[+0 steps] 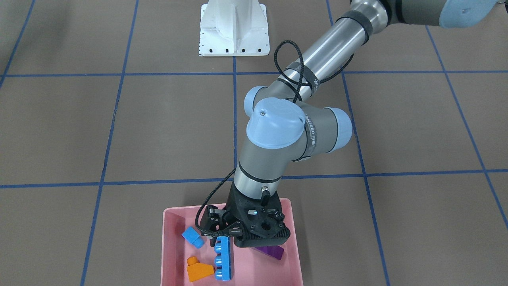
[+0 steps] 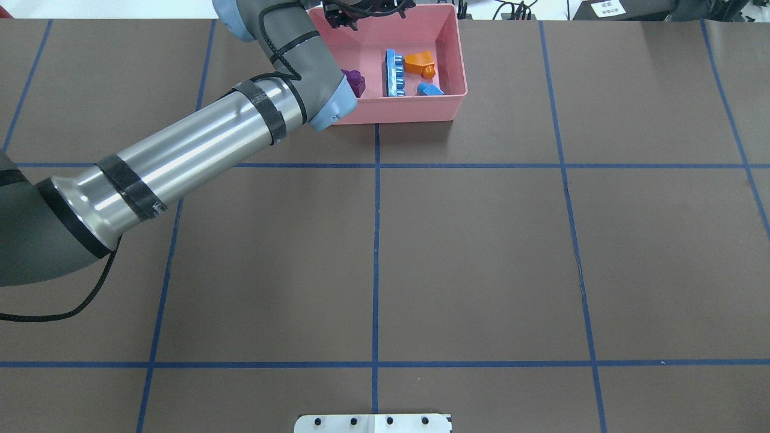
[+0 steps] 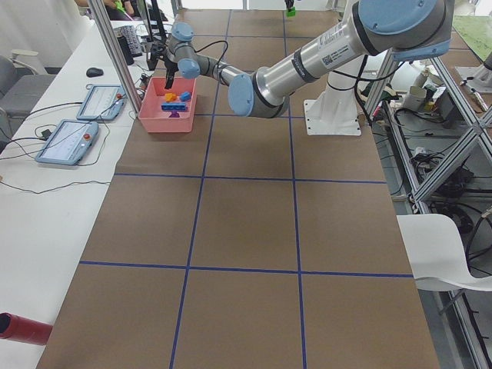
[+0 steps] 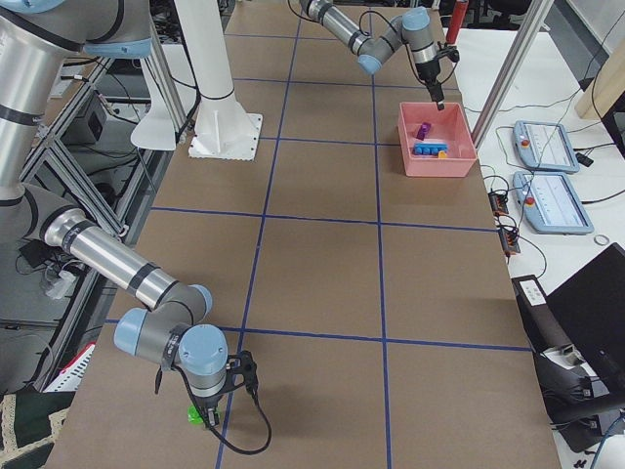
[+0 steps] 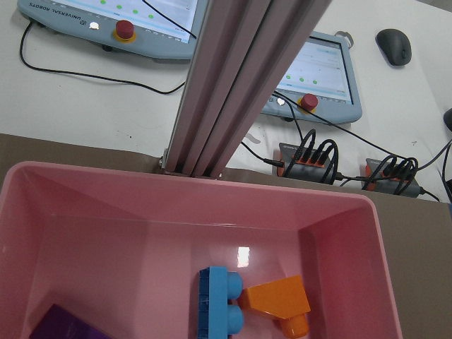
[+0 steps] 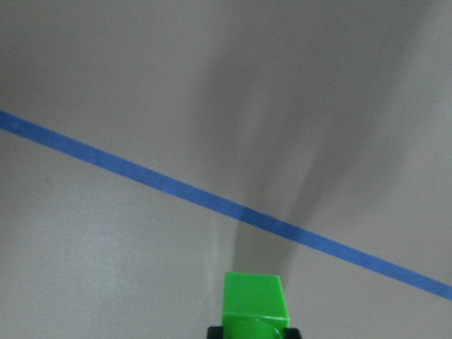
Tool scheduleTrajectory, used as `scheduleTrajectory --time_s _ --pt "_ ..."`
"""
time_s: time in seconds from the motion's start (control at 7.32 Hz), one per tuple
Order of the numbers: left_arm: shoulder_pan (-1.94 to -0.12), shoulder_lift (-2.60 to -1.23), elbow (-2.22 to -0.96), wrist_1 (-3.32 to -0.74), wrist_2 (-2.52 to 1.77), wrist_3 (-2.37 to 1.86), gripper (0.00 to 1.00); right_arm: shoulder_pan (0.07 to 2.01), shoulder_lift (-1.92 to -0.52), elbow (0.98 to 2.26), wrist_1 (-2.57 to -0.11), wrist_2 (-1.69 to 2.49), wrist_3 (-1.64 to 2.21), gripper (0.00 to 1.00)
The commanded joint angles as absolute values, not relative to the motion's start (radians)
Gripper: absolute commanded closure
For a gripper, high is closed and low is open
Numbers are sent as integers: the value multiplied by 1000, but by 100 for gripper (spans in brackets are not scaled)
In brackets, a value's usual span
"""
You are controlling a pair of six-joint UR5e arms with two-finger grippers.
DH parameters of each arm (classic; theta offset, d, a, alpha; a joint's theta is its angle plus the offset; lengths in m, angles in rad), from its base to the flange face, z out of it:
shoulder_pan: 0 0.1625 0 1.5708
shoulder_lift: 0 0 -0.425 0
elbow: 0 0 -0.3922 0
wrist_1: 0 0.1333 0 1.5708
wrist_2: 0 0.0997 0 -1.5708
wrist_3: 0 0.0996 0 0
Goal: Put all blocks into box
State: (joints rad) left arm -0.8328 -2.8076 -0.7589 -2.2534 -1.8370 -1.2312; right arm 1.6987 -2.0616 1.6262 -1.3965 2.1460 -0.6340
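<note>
My right gripper has the small green block, now held over bare table by a blue tape line. It will let go of that block in the pink box (image 1: 200,243), by the small blue block.
The pink box (image 2: 409,111) stands at the table's far edge. In it lie the long blue block (image 2: 395,73), the orange sloped block (image 2: 420,62), the small blue block (image 2: 430,89) and the purple block (image 2: 355,81). My left gripper (image 1: 216,230) hangs open and empty just above the box (image 1: 170,238), between the small blue block (image 1: 193,237) and the purple block (image 1: 272,251). My right gripper (image 6: 254,330) is shut on the small green block (image 6: 254,304), held over bare table by a blue tape line. The right gripper also shows in the exterior right view (image 4: 208,408).
The white robot base (image 1: 234,28) stands at the robot's side of the table. An aluminium post (image 5: 240,78) and teach pendants (image 5: 318,78) with cables lie just beyond the box. A red cylinder (image 3: 23,327) lies on the side bench.
</note>
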Motion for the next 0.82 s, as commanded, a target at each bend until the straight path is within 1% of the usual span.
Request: scheduleTrajectory --time_s 0.0,0.14,0.27,0.41,0.68 --pt "-822 -2760 -849 -2126 -1845 -1223 0 1750 -1842 1820 -1814 2146 -635 100" --pt "-831 -2752 -991 -1895 -1876 -1209 0 1753 -1678 1821 -1968 2148 -624 100" --pt "-833 -2719 -1126 -1694 -1878 -1119 0 1752 -1532 1797 -2062 2152 -603 100" --pt "-842 -2679 -1238 -1558 -1878 -1015 0 1746 -1408 1770 -2104 2169 -509 100" --pt "-886 -2468 -1485 -1464 -1911 -889 0 1601 -1271 1766 -2103 2253 -251 100"
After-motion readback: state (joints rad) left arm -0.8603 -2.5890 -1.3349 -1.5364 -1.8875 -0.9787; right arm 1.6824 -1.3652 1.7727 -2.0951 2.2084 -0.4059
